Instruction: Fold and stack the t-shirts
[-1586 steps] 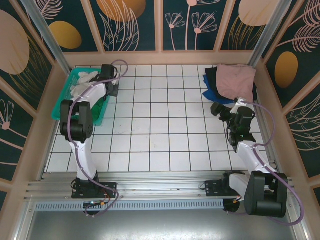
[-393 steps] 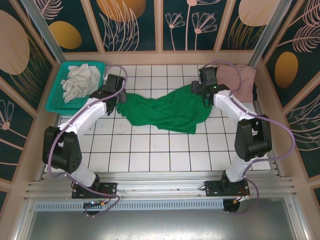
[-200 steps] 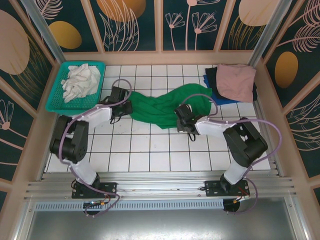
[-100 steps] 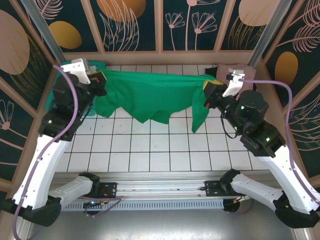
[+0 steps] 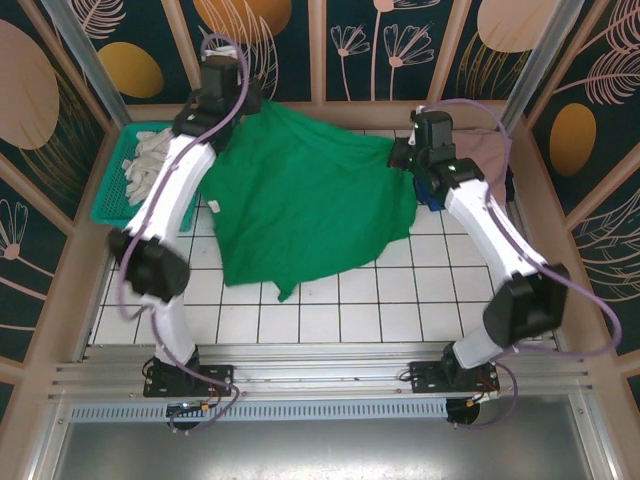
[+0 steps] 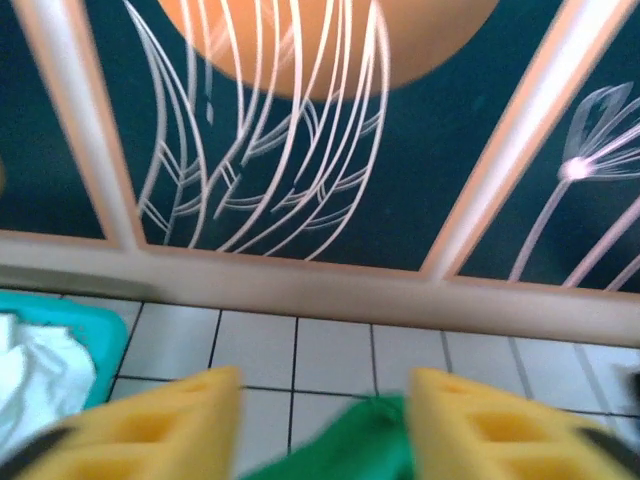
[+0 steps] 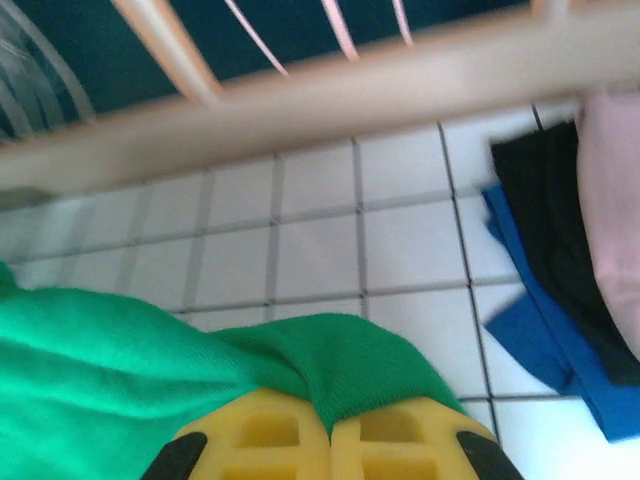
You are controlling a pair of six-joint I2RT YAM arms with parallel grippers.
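Observation:
I can see the green t-shirt's far corner loose at the open fingers of my left gripper, so next I lower the end of my right gripper and open it to let go of the t-shirt [image 5: 385, 250] too.
A bright green t-shirt [image 5: 310, 200] hangs spread above the tiled table, reaching from the far left corner to the right arm. My left gripper [image 5: 238, 104] is at the shirt's far left corner, near the back wall. In the left wrist view its jaws [image 6: 325, 400] stand open, and a fold of green cloth [image 6: 350, 445] lies between them against the right finger. My right gripper [image 5: 403, 160] is shut on the shirt's right edge; the right wrist view shows the hem [image 7: 380, 370] pinched between the closed yellow fingers [image 7: 330, 425]. A folded stack of pink [image 5: 475, 160], black and blue [image 5: 432, 195] t-shirts sits at the far right.
A teal mesh basket [image 5: 110, 205] holding white cloth [image 5: 150, 165] stands at the far left, beside the left arm. The wooden back wall [image 5: 330, 112] runs close behind both grippers. Bare tiles [image 5: 400, 300] lie in front of the shirt.
The shirt hung stretched in the air between both shut grippers; now it hangs spread above the table. Both grippers moved toward the back wall, and the left one has opened.

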